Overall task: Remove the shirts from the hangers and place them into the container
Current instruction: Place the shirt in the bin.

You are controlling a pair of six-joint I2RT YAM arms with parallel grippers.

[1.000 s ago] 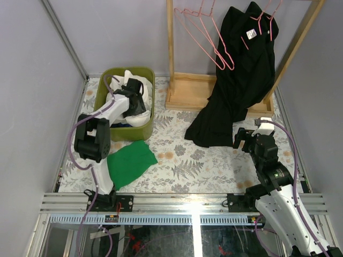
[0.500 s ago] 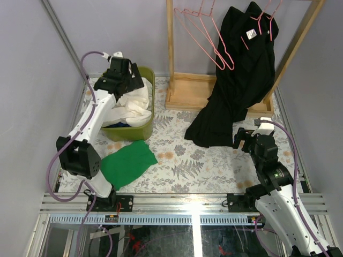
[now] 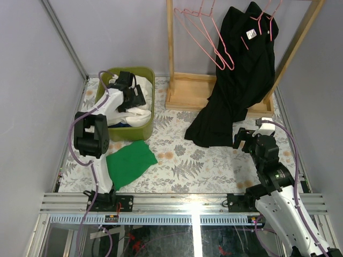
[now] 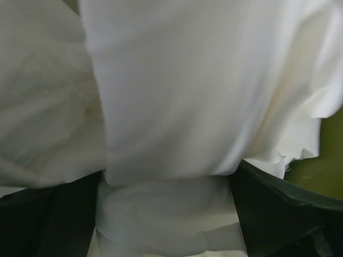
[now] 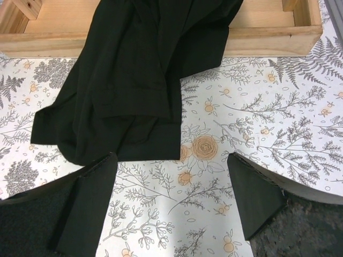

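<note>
The robot's right gripper will next close on the front edge [image 3: 251, 65] of the black shirt, slightly below the white tag near the shirt's collar.
My left gripper [image 3: 128, 94] is down inside the olive-green container [image 3: 151, 101], pressed onto the white shirt [image 3: 140, 114]. In the left wrist view the white shirt [image 4: 177, 91] fills the frame. The left gripper [image 4: 166, 214] is open, its dark fingers [image 4: 69, 214] standing wide with white cloth bulging between them. A black shirt [image 3: 236, 80] hangs from a pink hanger [image 3: 262, 21] on the rack, its hem trailing onto the table. Two bare pink hangers [image 3: 206, 37] hang to its left. My right gripper [image 3: 249, 138] is open and empty just short of the black shirt's hem [image 5: 134, 80].
A flat green cloth [image 3: 130, 160] lies on the floral table cover in front of the container. The wooden rack base [image 3: 187, 93] sits at the back, with an upright post [image 3: 170, 48] beside the container. Grey walls close in both sides.
My left arm lifted out of the container with its jaws widening, then came back down onto the white shirt. The right arm and black shirt have not moved.
</note>
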